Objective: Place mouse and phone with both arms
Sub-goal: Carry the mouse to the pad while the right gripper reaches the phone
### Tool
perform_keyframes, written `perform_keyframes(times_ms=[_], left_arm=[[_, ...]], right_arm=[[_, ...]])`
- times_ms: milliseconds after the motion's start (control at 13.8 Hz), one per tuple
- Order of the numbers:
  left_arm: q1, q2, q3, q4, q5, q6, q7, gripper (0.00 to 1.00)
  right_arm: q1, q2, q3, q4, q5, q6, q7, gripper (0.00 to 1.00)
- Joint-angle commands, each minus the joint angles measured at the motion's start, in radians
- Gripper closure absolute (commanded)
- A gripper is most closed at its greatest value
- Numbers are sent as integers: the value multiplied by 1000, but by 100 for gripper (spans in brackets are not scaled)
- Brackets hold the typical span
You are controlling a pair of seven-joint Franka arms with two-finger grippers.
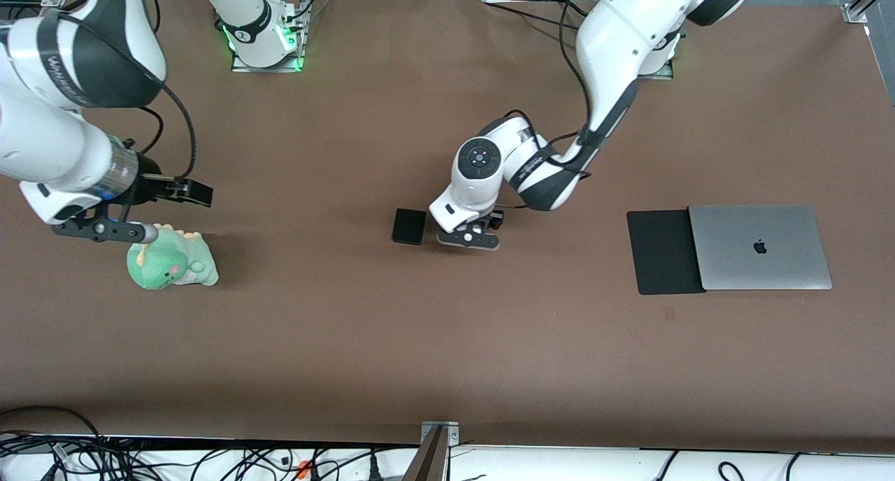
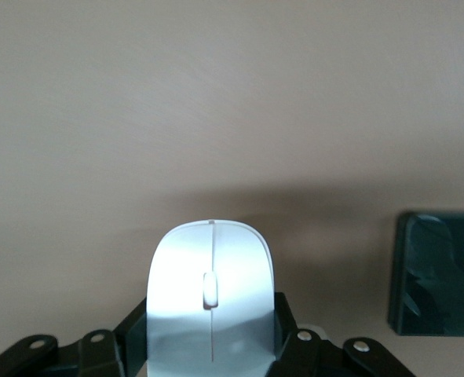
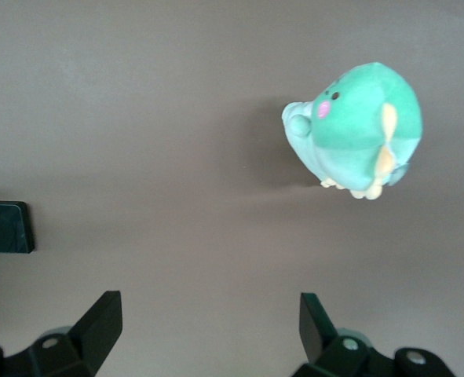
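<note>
Next, my left gripper lets go of the white mouse on the bare part of the black mat (image 1: 659, 243), beside the silver laptop.
The white mouse (image 2: 212, 294) sits between the fingers of my left gripper (image 1: 470, 238), which is shut on its sides, low at the middle of the table. The hand hides the mouse in the front view. The black phone (image 1: 409, 226) lies flat on the table right beside that gripper, toward the right arm's end. It also shows in the left wrist view (image 2: 440, 273) and the right wrist view (image 3: 5, 226). My right gripper (image 1: 105, 231) is open and empty, up over the table beside a green plush; its fingers (image 3: 102, 314) are spread wide.
A green dinosaur plush (image 1: 171, 259) lies near the right arm's end of the table and shows in the right wrist view (image 3: 357, 129). A closed silver laptop (image 1: 759, 247) lies partly on a thin black mat (image 1: 661, 252) toward the left arm's end.
</note>
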Motion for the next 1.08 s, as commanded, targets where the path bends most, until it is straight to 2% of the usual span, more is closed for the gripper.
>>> perform_keyframes(times_ms=[0, 289, 578, 867, 1011], left_arm=[[73, -138, -6, -28, 10, -150, 2, 66], [210, -200, -6, -28, 10, -345, 60, 66], [372, -226, -5, -31, 10, -474, 187, 68], [542, -220, -5, -49, 11, -467, 411, 67], [589, -220, -6, -101, 11, -404, 467, 67]], right_arm=[[33, 15, -2, -6, 13, 28, 63, 0], [101, 66, -2, -1, 91, 86, 161, 0], [200, 124, -2, 2, 93, 198, 301, 0], [298, 201, -2, 2, 93, 338, 402, 0], [352, 242, -3, 4, 90, 398, 472, 0]])
